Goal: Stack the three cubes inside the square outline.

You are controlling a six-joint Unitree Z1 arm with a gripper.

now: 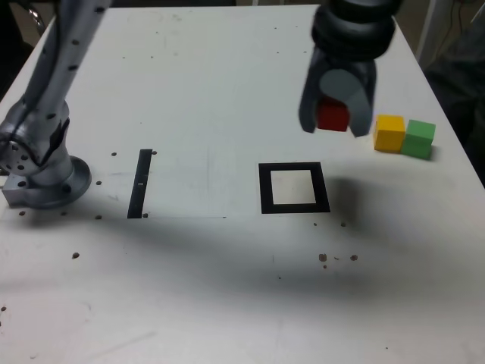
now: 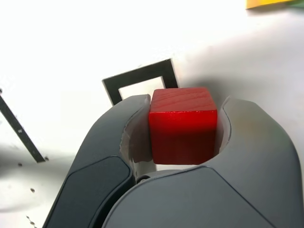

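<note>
Next, my gripper lets go of the red cube on the white patch in the middle of the black square outline (image 1: 296, 185) (image 2: 147, 98).
My gripper (image 1: 334, 123) hangs above the table with its jaws shut on the red cube (image 1: 332, 115), which fills the gap between the two grey fingers in the wrist view (image 2: 183, 124). The black square outline (image 1: 294, 188) lies flat on the white table just below and slightly to the exterior view's left of the gripper; part of the square outline (image 2: 142, 78) shows beyond the cube in the wrist view. The yellow cube (image 1: 389, 132) and green cube (image 1: 418, 139) sit side by side, touching, on the table at the exterior view's right. A sliver of the yellow cube (image 2: 266, 3) shows in the wrist view.
A straight black strip (image 1: 140, 183) lies on the table to the exterior view's left of the square. The arm's grey base (image 1: 42, 178) stands at the far left. Small dark specks dot the tabletop. The table's right edge runs close behind the green cube.
</note>
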